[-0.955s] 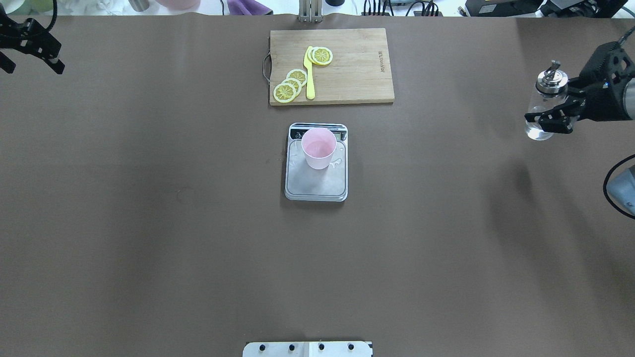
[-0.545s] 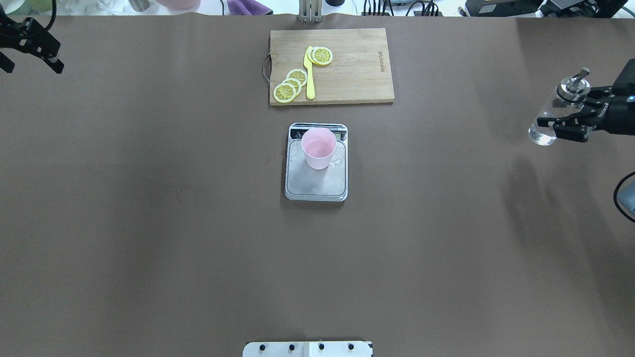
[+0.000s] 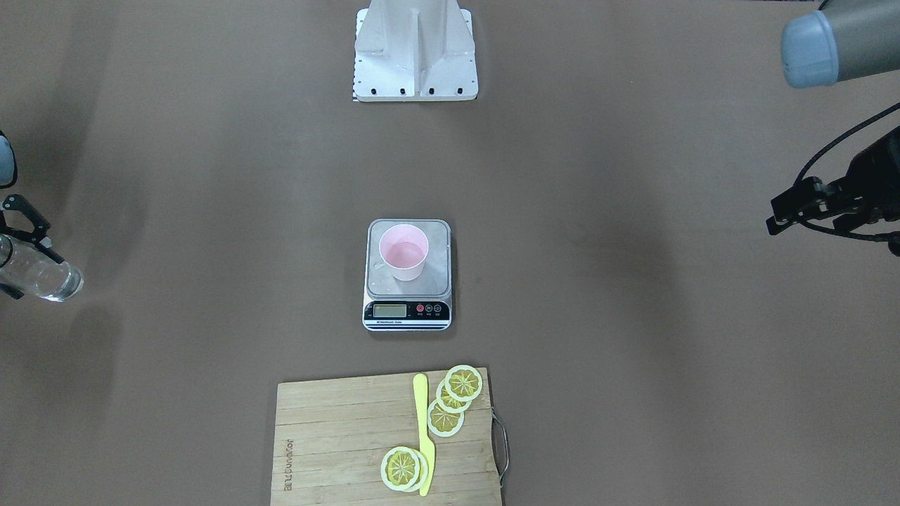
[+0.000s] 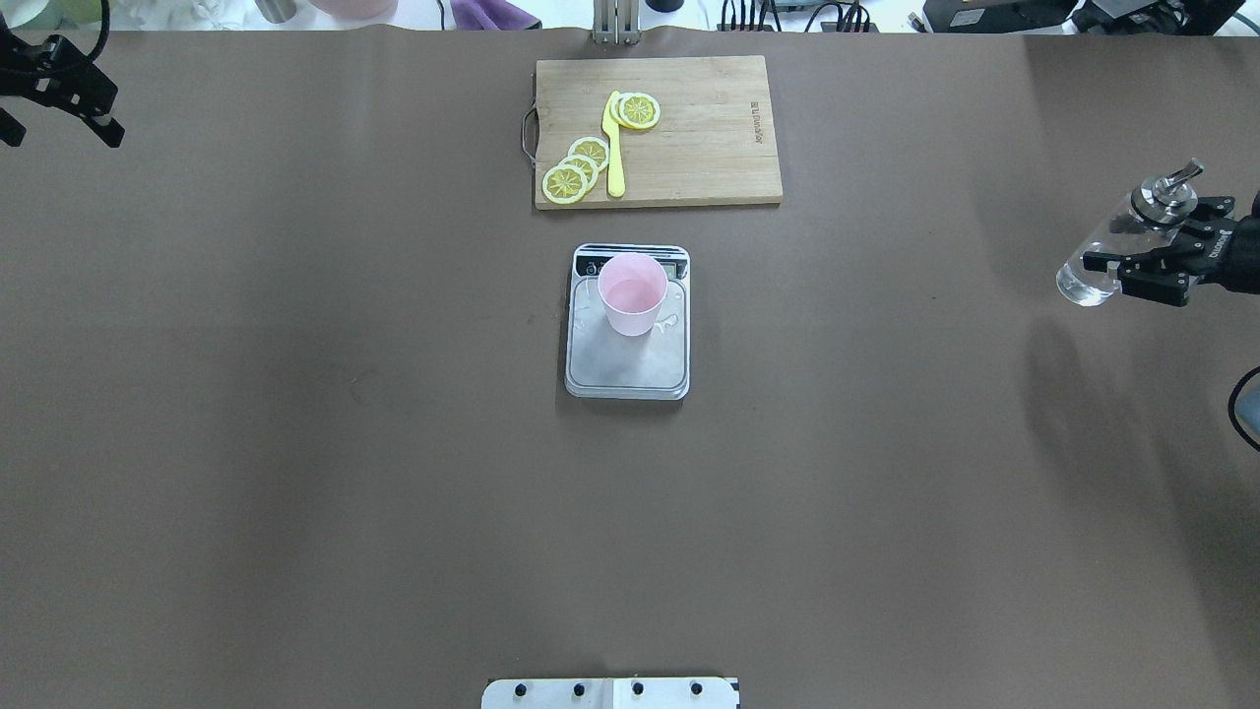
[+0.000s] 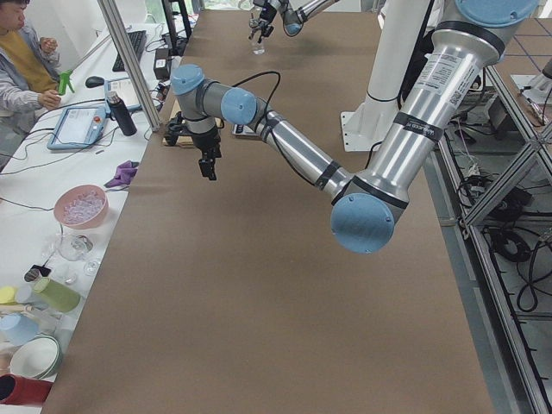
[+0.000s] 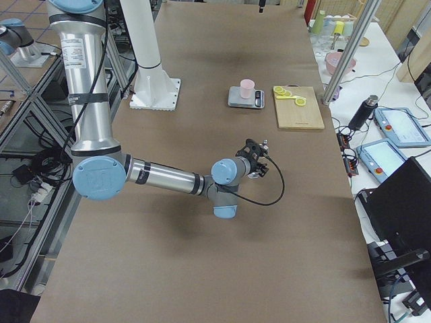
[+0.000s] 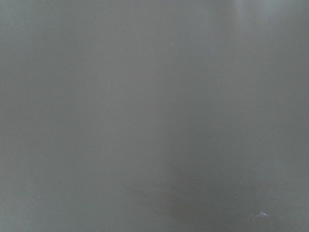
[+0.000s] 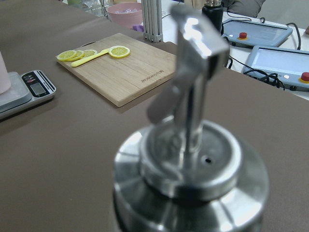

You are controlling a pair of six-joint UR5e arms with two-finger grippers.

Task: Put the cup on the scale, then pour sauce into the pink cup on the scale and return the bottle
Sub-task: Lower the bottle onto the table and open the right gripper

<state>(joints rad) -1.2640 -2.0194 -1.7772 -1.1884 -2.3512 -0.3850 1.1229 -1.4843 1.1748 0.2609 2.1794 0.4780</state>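
Observation:
Next, my right gripper puts the glass bottle down and lets go of it on the bare brown table, straight out sideways from the scale (image 3: 66,280). The bottle is now held tilted above the table.
The pink cup (image 4: 632,293) stands upright on the far half of the scale (image 4: 627,366), next to its display strip (image 3: 406,314). A small wet patch lies on the platform beside the cup. My right gripper (image 4: 1132,273) is at the table's far right, shut on the glass bottle (image 4: 1085,281). The bottle is held above the table, about upright, with a little clear sauce in its base. It also shows in the front-facing view (image 3: 41,275). Its metal cap and spout (image 8: 193,159) fill the right wrist view. My left gripper (image 4: 59,130) is open and empty at the far left.
A wooden cutting board (image 4: 704,148) lies behind the scale with lemon slices (image 4: 576,169) and a yellow knife (image 4: 614,148) on it. The robot base plate (image 4: 610,692) is at the near edge. The left wrist view shows only the brown table surface.
My right gripper has carried the bottle further right and lower toward the table, and the bottle has come more upright. The left gripper, the cup and the scale have hardly moved.

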